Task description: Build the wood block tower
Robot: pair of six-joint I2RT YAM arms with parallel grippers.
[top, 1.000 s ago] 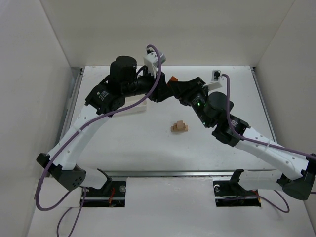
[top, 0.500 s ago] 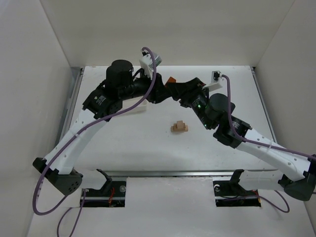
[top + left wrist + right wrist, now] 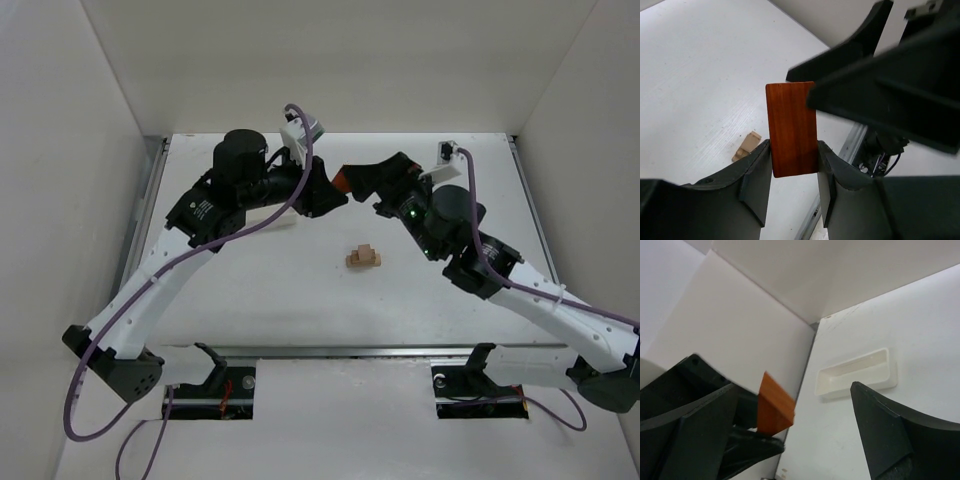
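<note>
The wedge in my left gripper lies at a slant across the open fingers of my right gripper, so my right gripper will back away, turn square and take the wedge's loose end [image 3: 789, 95].
An orange-red wedge [image 3: 791, 130] is pinched between the fingers of my left gripper [image 3: 794, 160], held in the air over the back of the table. The top view shows the wedge [image 3: 340, 181] between the two gripper heads. My right gripper [image 3: 795, 390] stands wide open around the wedge [image 3: 772, 407], its fingers apart from it. The left gripper [image 3: 330, 192] meets the right gripper [image 3: 357, 178] tip to tip. Below, on the table's middle, sits a small stack of tan blocks [image 3: 364, 257], seen small past the left fingers [image 3: 746, 146].
A long white tray [image 3: 856, 374] lies on the table at the back left, mostly under the left arm in the top view. White walls enclose the table on three sides. A metal rail runs along the table's near edge.
My right gripper has gone from shut on the wedge to wide open and drawn back slightly. The left gripper keeps its hold on the wedge and has shifted a little.
</note>
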